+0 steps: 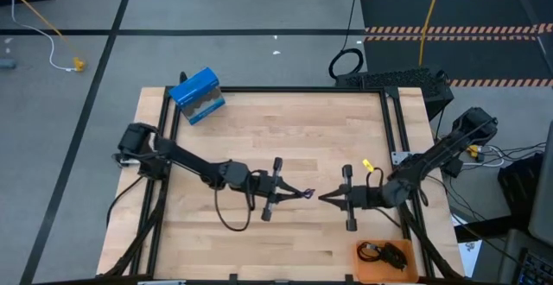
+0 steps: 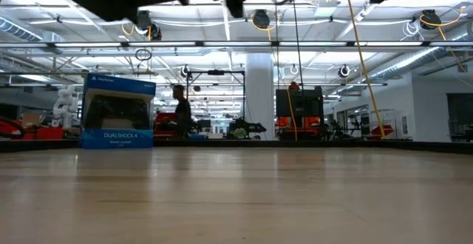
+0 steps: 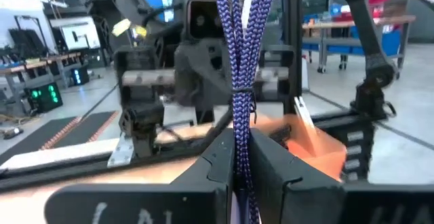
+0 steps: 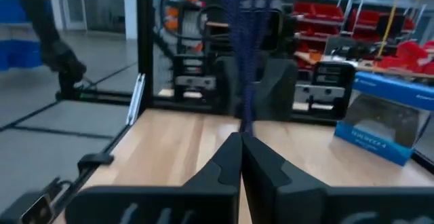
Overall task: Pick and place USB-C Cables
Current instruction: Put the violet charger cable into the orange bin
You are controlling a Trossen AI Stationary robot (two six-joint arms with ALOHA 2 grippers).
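Observation:
The fingers of my right gripper are closed short of the cable, so next I open them and take the bundled parts of the cable (image 3: 244,78) from my left gripper for the orange tray.
The purple-blue braided USB-C cable (image 1: 306,192) is in the short gap between my two grippers over the middle of the table's near half. My left gripper (image 1: 292,194) is shut on it, with the bundled strands (image 3: 244,47) running up and down through its fingers. My right gripper (image 1: 327,197) faces it and is shut just short of the cable (image 4: 245,54). Black coiled cables (image 1: 383,252) lie in an orange tray (image 1: 363,272) at the near right corner. The low view shows neither gripper down at the table top. My left gripper pinches the bundled strands of the cable (image 3: 241,125) between its two fingers. The fingers come level from the table's left side, across the bundle. The cable is clear of the table. My right gripper has nothing (image 4: 244,125) between its fingertips. The fingers come level from the table's right side.
A blue DualShock 4 box (image 1: 197,95) stands at the far left of the table and also shows in the low view (image 2: 118,111). A black frame rail (image 1: 285,89) borders the table. A slack black arm cord (image 1: 226,220) loops below the left arm.

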